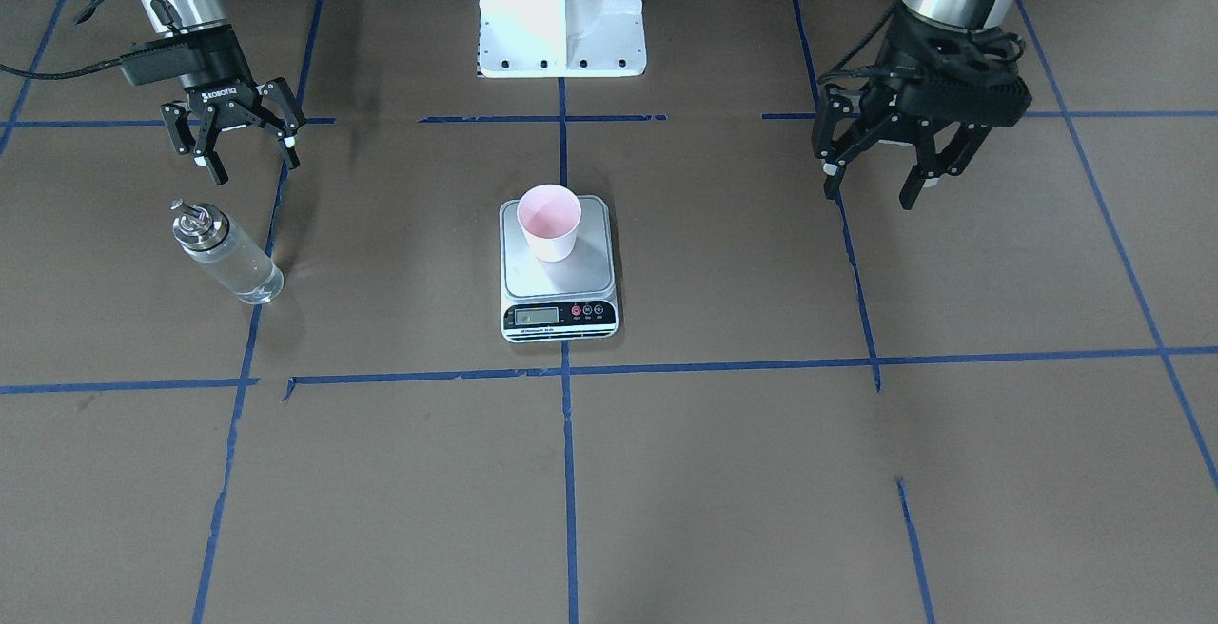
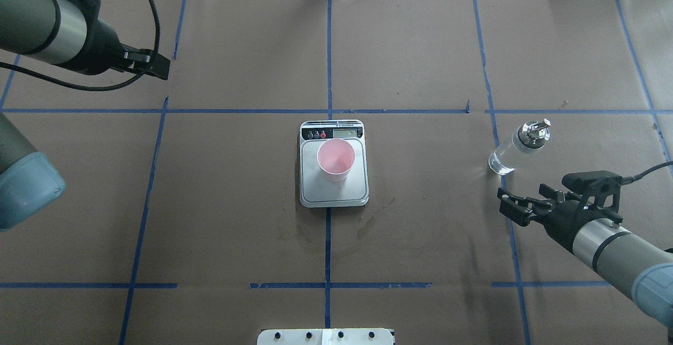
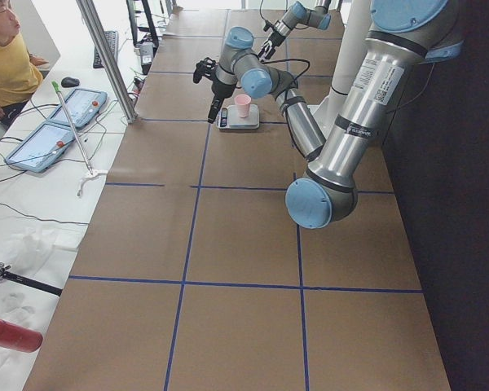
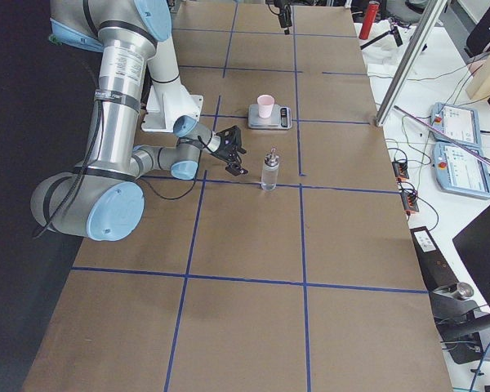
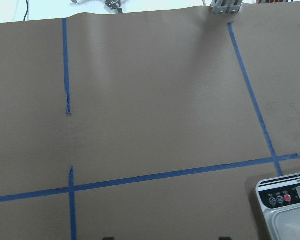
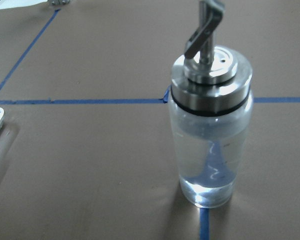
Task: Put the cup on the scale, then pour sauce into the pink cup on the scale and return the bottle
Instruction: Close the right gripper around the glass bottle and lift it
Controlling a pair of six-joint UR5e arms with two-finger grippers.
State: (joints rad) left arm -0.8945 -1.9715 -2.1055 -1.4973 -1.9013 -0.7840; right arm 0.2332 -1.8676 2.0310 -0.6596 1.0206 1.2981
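Observation:
The metal pourer sits above the middle of the bottle's glass body [image 1: 241, 264] [image 6: 208, 152]. My right gripper goes there next and closes.
The pale pink cup [image 1: 549, 222] stands upright on the silver platform of the scale [image 1: 559, 274] at the table's middle; both also show in the overhead view, the cup [image 2: 335, 160] on the scale [image 2: 334, 195]. The clear glass bottle [image 1: 228, 253] with its metal pourer stands upright on the table, its sauce barely visible. It stands right of centre in the right wrist view [image 6: 210, 135]. My right gripper [image 1: 255, 167] is open and empty, a short way behind the bottle [image 2: 518, 148]. My left gripper [image 1: 871, 198] is open and empty, raised well off to the scale's side.
The robot's white base [image 1: 561, 10] stands behind the scale. Blue tape lines [image 1: 569, 367] cross the brown table cover. An operator [image 3: 4, 57] sits at the far side with tablets [image 3: 61, 122]. The left wrist view shows the scale's corner [image 5: 290, 200].

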